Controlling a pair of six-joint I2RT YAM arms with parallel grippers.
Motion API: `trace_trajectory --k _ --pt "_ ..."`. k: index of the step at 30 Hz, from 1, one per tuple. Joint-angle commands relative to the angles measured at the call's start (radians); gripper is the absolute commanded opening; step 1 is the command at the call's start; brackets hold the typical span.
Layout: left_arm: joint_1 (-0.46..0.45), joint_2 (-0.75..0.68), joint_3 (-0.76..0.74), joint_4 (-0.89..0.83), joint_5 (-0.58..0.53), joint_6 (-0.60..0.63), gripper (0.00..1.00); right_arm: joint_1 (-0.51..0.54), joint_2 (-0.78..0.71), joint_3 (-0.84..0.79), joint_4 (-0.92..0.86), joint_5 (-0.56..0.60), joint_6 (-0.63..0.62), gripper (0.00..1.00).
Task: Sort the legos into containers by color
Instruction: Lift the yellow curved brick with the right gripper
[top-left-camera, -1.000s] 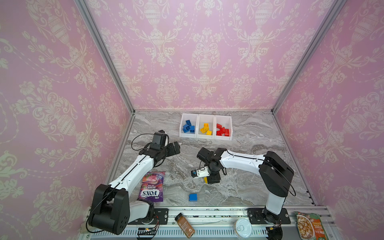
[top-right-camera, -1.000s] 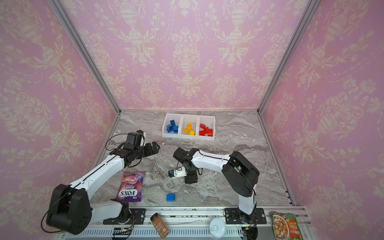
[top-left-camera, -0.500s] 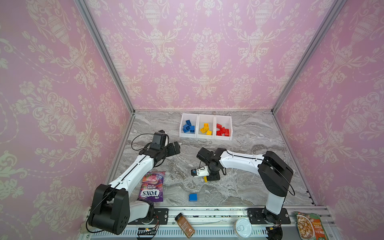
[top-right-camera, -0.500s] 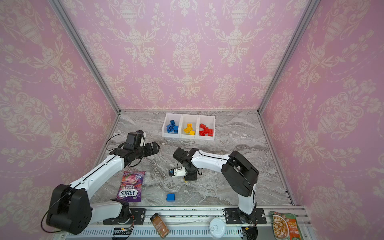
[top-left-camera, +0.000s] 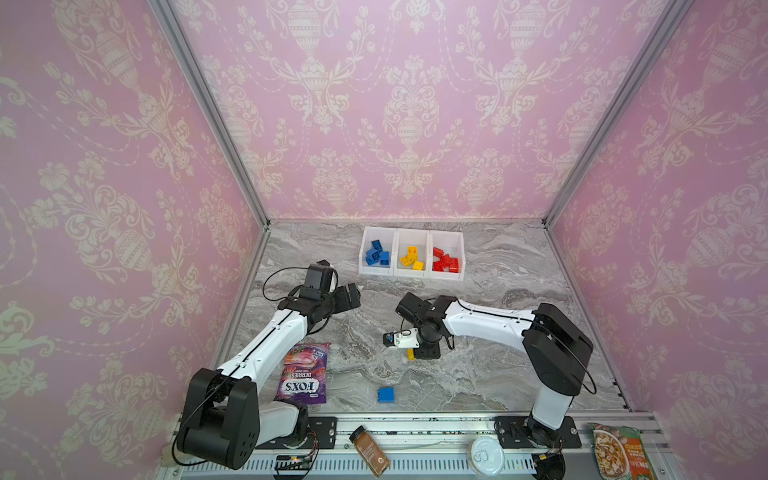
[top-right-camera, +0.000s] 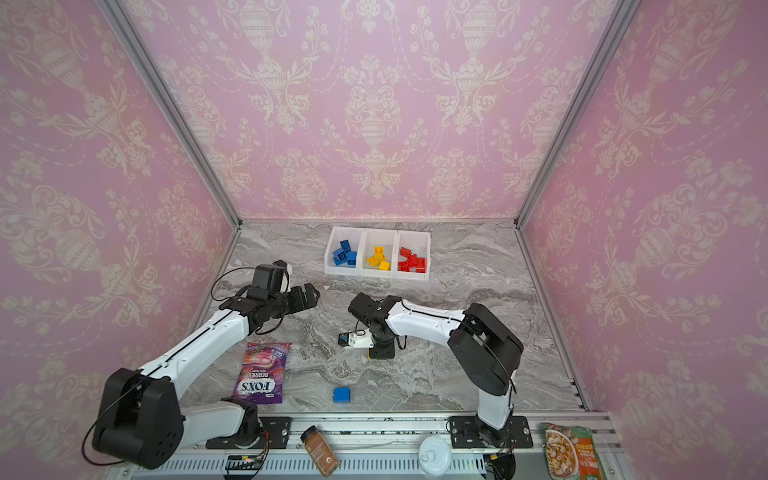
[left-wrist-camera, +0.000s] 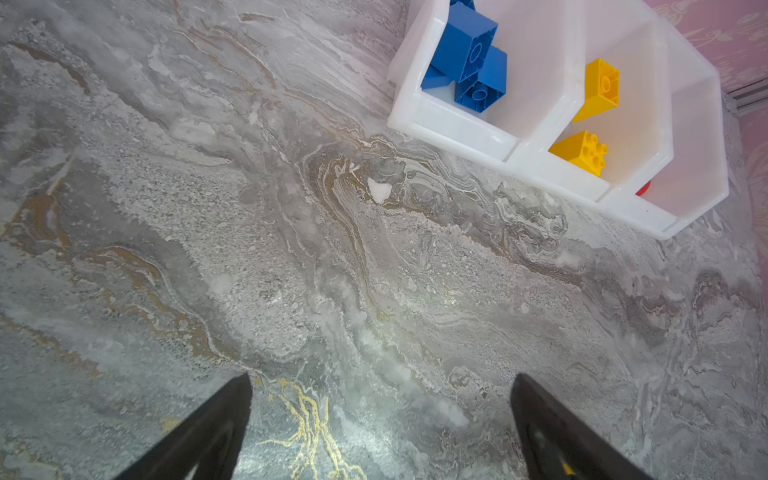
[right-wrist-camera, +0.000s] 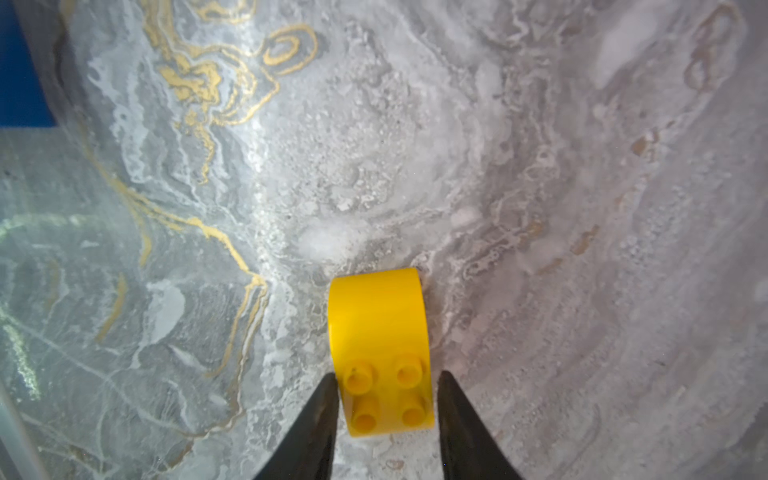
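Note:
My right gripper's fingers are touching only the yellow lego's studded end, so next I open them and grip farther down its sides (right-wrist-camera: 379, 320) before I carry it to the yellow container.
A yellow lego (right-wrist-camera: 378, 320) lies studs-up on the marble table, mid-table. My right gripper (right-wrist-camera: 384, 376) points straight down on it, fingers against its two sides. In both top views only a sliver of this yellow lego (top-left-camera: 410, 354) (top-right-camera: 368, 353) shows under the right gripper (top-left-camera: 417, 353). A blue lego (top-left-camera: 386, 395) (top-right-camera: 341, 395) sits loose near the front edge. The containers (top-left-camera: 411, 272) (top-right-camera: 376, 272) (left-wrist-camera: 457, 129) stand at the back, holding blue, yellow and red legos apart. My left gripper (top-left-camera: 353, 296) (left-wrist-camera: 380, 378) hovers open and empty over bare table, left of the containers.
A purple candy bag (top-left-camera: 303, 372) lies beside the left arm. On the front rail lie a spice jar (top-left-camera: 370, 451), a round white lidded tub (top-left-camera: 485, 455) and a snack packet (top-left-camera: 619, 453). Pink walls close in three sides.
The right gripper's jaws have closed in on the yellow lego while the arm stayed over the same spot. The left arm has not moved.

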Motion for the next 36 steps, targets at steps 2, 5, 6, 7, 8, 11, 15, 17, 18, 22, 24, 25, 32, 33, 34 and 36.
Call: trace_trajectory --k 2,5,6,7,8,11,15,17,18,22,24,25,32,33,34,36 --pt "0.007 -0.013 -0.015 -0.009 0.014 0.004 0.99 -0.024 -0.057 0.015 -0.027 -0.029 0.027 0.41" --pt "0.008 -0.012 -0.015 -0.007 0.017 0.002 0.99 -0.029 -0.061 0.03 -0.052 -0.041 0.028 0.41" --pt "0.007 -0.012 -0.015 -0.007 0.018 0.002 0.99 -0.029 -0.057 0.037 -0.064 -0.051 0.027 0.44" --pt "0.008 -0.013 -0.016 -0.009 0.018 0.001 0.99 -0.029 -0.051 0.043 -0.077 -0.063 0.031 0.48" --pt "0.008 -0.014 -0.018 -0.008 0.018 0.002 0.99 -0.027 -0.046 0.044 -0.082 -0.071 0.035 0.53" --pt "0.008 -0.018 -0.021 -0.008 0.015 0.001 0.99 -0.004 -0.036 0.014 -0.05 -0.052 0.032 0.64" --pt "0.008 -0.013 -0.02 -0.005 0.018 0.003 0.99 0.003 0.0 -0.002 0.003 -0.015 0.044 0.64" --pt "0.008 -0.013 -0.019 -0.007 0.018 0.003 0.99 0.003 0.016 -0.003 0.024 -0.017 0.045 0.63" --pt "0.008 -0.013 -0.019 -0.007 0.018 0.003 0.99 0.003 0.023 -0.003 0.029 -0.022 0.043 0.63" --pt "0.008 -0.019 -0.021 -0.012 0.014 0.006 0.99 0.003 0.065 0.0 0.019 -0.024 0.044 0.6" --pt "0.008 -0.021 -0.022 -0.011 0.012 0.005 0.99 0.003 0.079 -0.007 0.02 -0.019 0.045 0.58" --pt "0.007 -0.022 -0.024 -0.009 0.012 0.004 0.99 0.002 0.081 -0.011 0.027 -0.012 0.048 0.56" --pt "0.007 -0.014 -0.02 -0.009 0.012 0.004 0.99 0.002 0.058 -0.014 0.059 0.018 0.062 0.27" --pt "0.007 -0.015 -0.019 -0.01 0.012 0.004 0.99 0.001 0.048 -0.015 0.059 0.02 0.062 0.26" --pt "0.008 -0.015 -0.018 -0.01 0.012 0.004 0.99 0.001 0.038 -0.015 0.059 0.019 0.062 0.26" --pt "0.008 -0.014 -0.018 -0.01 0.014 0.004 0.99 -0.003 0.021 -0.015 0.056 0.02 0.063 0.26"
